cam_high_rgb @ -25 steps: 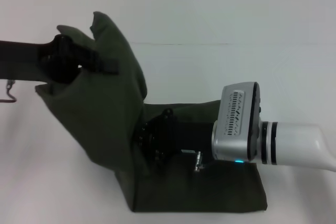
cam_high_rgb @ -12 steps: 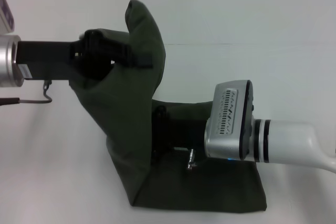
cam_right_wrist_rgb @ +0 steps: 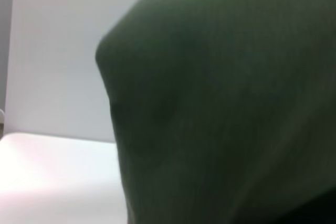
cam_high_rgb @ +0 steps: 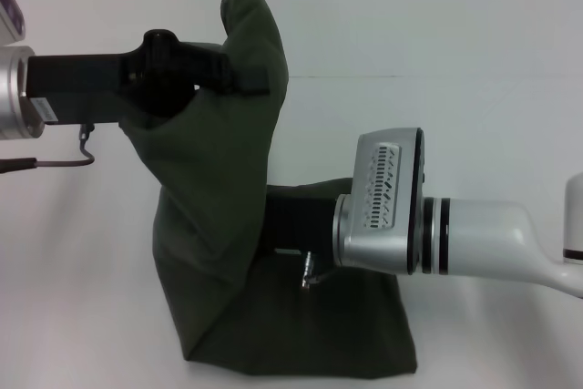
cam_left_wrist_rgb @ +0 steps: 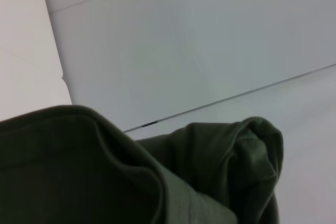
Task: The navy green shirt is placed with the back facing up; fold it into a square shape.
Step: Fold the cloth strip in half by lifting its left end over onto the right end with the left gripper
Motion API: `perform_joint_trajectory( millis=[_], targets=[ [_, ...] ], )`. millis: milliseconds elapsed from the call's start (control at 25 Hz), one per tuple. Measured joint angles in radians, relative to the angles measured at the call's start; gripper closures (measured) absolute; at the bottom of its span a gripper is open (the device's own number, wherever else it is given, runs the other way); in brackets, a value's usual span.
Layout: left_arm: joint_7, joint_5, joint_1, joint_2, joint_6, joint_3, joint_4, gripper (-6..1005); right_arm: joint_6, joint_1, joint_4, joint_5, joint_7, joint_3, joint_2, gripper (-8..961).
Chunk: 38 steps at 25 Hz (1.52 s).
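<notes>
The lifted fold, now hanging upright off the table, will be let go by my left gripper over the flat shirt's side edge point(cam_high_rgb: 414, 293), after my right gripper has moved out of the way.
The navy green shirt point(cam_high_rgb: 209, 216) is partly lifted off the white table: a tall plain fold hangs upright, and the rest lies flat at the front point(cam_high_rgb: 346, 334). My left gripper point(cam_high_rgb: 248, 79) reaches in from the left, high up, shut on the fold's upper edge. My right gripper point(cam_high_rgb: 271, 225) comes in from the right, lower down, and is open, with its tips hidden behind the fold. The left wrist view shows bunched shirt cloth point(cam_left_wrist_rgb: 105, 177). Shirt cloth point(cam_right_wrist_rgb: 226, 119) fills the right wrist view. No lettering shows.
The white table point(cam_high_rgb: 492, 116) stretches around the shirt on all sides. The table's front edge lies close below the flat part of the shirt. A thin cable hook point(cam_high_rgb: 84, 148) hangs under my left arm.
Both arms moved: the left gripper carried the raised fold rightward and slightly up. The right arm shifted left, and the flat part of the shirt slid left on the table.
</notes>
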Motion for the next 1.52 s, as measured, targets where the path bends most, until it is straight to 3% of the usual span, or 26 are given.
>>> perform_joint_trajectory(
  millis=[320, 680, 800, 920, 1080, 1240, 1440, 1520],
  targets=[
    [0.013, 0.011, 0.023, 0.0, -0.012, 0.009, -0.002, 923, 0.002, -0.012, 0.001, 0.0, -0.001, 0.013, -0.001, 953],
    [0.036, 0.013, 0.061, 0.002, -0.083, 0.069, -0.059, 925, -0.012, -0.153, -0.024, 0.004, 0.003, 0.039, -0.014, 953],
    [0.047, 0.014, 0.066, -0.002, -0.119, 0.092, -0.078, 925, -0.077, -0.243, -0.066, 0.005, 0.007, 0.056, -0.018, 775],
    [0.06, 0.014, 0.068, -0.01, -0.152, 0.115, -0.101, 925, -0.13, -0.326, -0.106, 0.007, 0.008, 0.094, -0.023, 712],
    [0.077, 0.012, 0.07, -0.038, -0.193, 0.129, -0.109, 925, -0.168, -0.408, -0.144, 0.008, 0.013, 0.157, -0.028, 628],
    [0.097, 0.007, 0.072, -0.067, -0.23, 0.13, -0.116, 925, -0.181, -0.453, -0.155, 0.008, 0.018, 0.199, -0.031, 544],
    [0.12, 0.005, 0.077, -0.104, -0.281, 0.13, -0.125, 926, -0.182, -0.474, -0.166, 0.008, 0.02, 0.229, -0.033, 344],
    [0.137, 0.006, 0.076, -0.112, -0.295, 0.131, -0.146, 926, -0.18, -0.479, -0.166, 0.008, 0.02, 0.24, -0.033, 344]
  ],
)
